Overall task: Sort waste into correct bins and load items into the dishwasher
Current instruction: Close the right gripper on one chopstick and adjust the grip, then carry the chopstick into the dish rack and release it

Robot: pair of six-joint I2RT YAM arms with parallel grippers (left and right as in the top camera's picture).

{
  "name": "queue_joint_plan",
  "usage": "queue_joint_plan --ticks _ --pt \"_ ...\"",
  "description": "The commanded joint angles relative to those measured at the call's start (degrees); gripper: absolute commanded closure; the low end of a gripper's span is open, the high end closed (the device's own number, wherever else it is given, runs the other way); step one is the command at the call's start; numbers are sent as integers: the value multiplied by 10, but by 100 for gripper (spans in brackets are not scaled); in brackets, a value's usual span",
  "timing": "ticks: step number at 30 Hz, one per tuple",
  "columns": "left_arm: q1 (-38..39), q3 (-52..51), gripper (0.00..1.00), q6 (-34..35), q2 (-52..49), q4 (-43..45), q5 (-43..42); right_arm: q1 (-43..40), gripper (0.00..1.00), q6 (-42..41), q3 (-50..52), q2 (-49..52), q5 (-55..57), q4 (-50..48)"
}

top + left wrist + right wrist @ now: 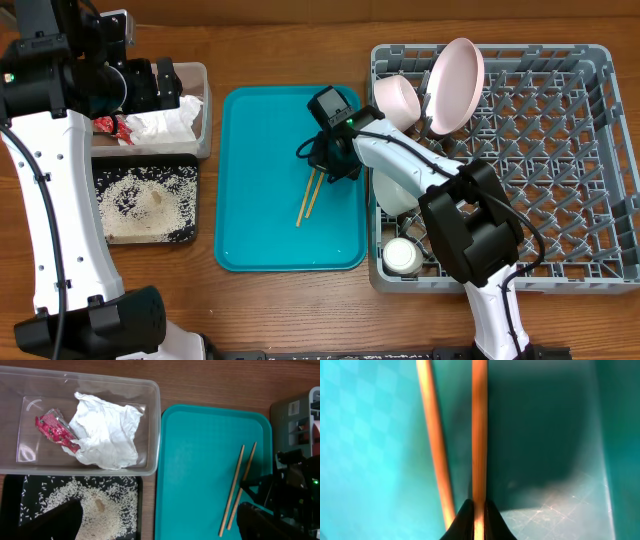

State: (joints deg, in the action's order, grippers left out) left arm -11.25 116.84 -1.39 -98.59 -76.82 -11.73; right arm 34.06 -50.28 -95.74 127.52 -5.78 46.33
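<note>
The wooden chopstick will go down in the grey dish rack [433, 200] next to the white bowl, where I will set it with my right gripper.
Two wooden chopsticks [309, 196] lie on the teal tray [250, 140]. My right gripper [324, 169] is down at their upper ends, shut on one chopstick [479, 435]; the other chopstick [434, 435] lies just left of it. My left gripper [155, 525] is open and empty, high over the bins. The clear tub [150, 420] holds the crumpled white napkin [107, 430] and the red wrapper [55, 430]. The black tray [190, 165] holds loose rice [145, 200]. The grey dish rack [580, 150] holds a pink plate [455, 85], a pinkish bowl [398, 100], a white bowl [395, 195] and a small white cup [401, 256].
The wooden table [280, 60] surrounds the trays. My right arm [420, 170] reaches from the middle of the rack's front edge over to the teal tray. My left arm [50, 200] runs down the left edge beside the black tray.
</note>
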Motion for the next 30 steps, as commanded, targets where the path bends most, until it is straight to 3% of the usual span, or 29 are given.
queue_joint_plan --ticks 1,11,14,16,20,23,30 --pt "4 4 0 7 -3 -1 1 -1 96 15 -16 18 1 10" --pt "4 4 0 7 -3 -1 1 -1 94 58 -30 -5 17 29" --pt "4 4 0 7 -3 -1 1 2 83 57 -29 7 27 28" --pt "4 4 0 8 -3 -1 1 7 82 53 -29 21 27 24" --pt "4 4 0 7 -3 -1 1 9 82 47 -29 44 -10 11" --pt "4 4 0 8 -3 -1 1 6 96 47 -33 43 -18 17" --pt "4 4 0 7 -3 -1 1 5 96 113 -139 9 3 115"
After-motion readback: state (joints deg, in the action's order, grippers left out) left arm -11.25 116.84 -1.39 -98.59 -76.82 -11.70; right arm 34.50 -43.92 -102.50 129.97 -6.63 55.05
